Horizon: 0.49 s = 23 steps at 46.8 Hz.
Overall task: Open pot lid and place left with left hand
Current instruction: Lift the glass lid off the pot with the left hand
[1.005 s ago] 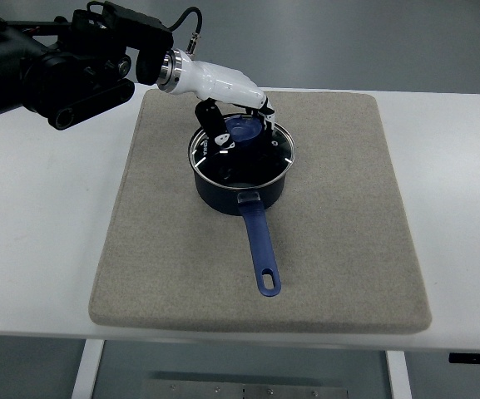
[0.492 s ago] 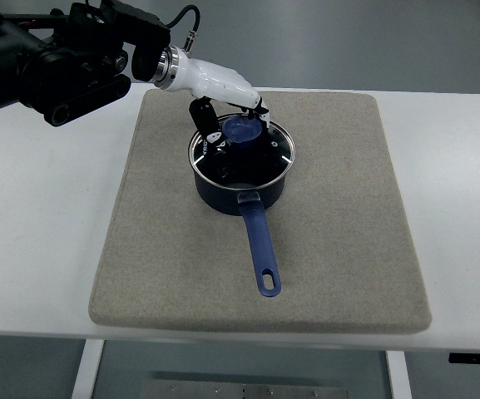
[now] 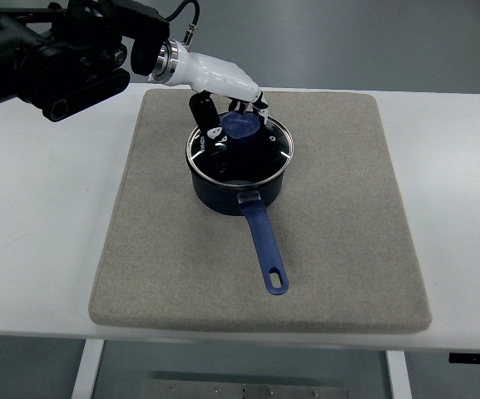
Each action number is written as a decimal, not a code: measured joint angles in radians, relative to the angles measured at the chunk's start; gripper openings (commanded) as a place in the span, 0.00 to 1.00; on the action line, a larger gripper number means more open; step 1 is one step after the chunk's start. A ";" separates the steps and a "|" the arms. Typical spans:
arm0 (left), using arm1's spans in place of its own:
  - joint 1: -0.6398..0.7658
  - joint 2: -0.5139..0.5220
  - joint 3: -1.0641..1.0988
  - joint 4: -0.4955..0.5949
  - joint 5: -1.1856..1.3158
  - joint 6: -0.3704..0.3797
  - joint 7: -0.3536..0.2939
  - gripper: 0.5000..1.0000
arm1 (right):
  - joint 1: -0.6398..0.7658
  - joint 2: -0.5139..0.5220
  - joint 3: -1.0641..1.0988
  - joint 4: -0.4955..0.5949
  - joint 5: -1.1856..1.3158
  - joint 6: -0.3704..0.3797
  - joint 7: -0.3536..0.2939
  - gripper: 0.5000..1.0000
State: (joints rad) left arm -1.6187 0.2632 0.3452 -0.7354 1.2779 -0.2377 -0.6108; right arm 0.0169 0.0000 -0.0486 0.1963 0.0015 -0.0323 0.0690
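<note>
I should let go of the glass lid with my left gripper on the mat (image 3: 155, 150) next to the pot, over the edge closest to my forearm.
A dark blue pot (image 3: 221, 196) with a long blue handle (image 3: 266, 249) stands on the grey mat (image 3: 339, 208), toward its back. A glass lid (image 3: 260, 158) with a metal rim and a blue knob (image 3: 241, 126) covers the pot. I cannot tell whether it rests on the rim or is just off it. My left hand (image 3: 233, 116) comes in from the upper left. Its white and black fingers are curled around the knob from above.
The mat lies on a white table (image 3: 40, 224). Bare mat lies to the left of the pot (image 3: 152, 191). My black left forearm (image 3: 56, 66) hangs over the table's back left corner.
My left hand and the knob have moved slightly up and back. The pot has turned a little, and its handle end has swung toward the right.
</note>
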 measured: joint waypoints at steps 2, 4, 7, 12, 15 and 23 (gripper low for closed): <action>-0.007 0.003 -0.001 0.000 0.000 0.000 0.000 0.00 | 0.000 0.000 0.000 0.000 0.000 0.000 0.000 0.83; -0.017 0.008 -0.006 0.000 0.000 0.000 0.000 0.00 | 0.000 0.000 0.000 0.000 0.000 0.000 0.000 0.83; -0.024 0.022 -0.018 -0.002 0.000 0.000 0.000 0.00 | 0.000 0.000 0.000 0.000 0.000 0.000 0.000 0.83; -0.027 0.062 -0.026 0.003 0.000 0.003 0.000 0.00 | 0.000 0.000 0.000 0.000 0.000 0.000 0.000 0.83; -0.027 0.082 -0.027 0.017 -0.001 0.011 0.000 0.00 | 0.000 0.000 0.000 0.000 0.000 0.000 0.000 0.83; -0.010 0.127 -0.024 0.109 -0.014 0.018 0.000 0.00 | 0.000 0.000 0.001 0.000 0.000 0.000 0.000 0.83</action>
State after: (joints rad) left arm -1.6290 0.3904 0.3215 -0.6260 1.2644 -0.2195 -0.6110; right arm 0.0169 0.0000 -0.0480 0.1964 0.0015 -0.0322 0.0690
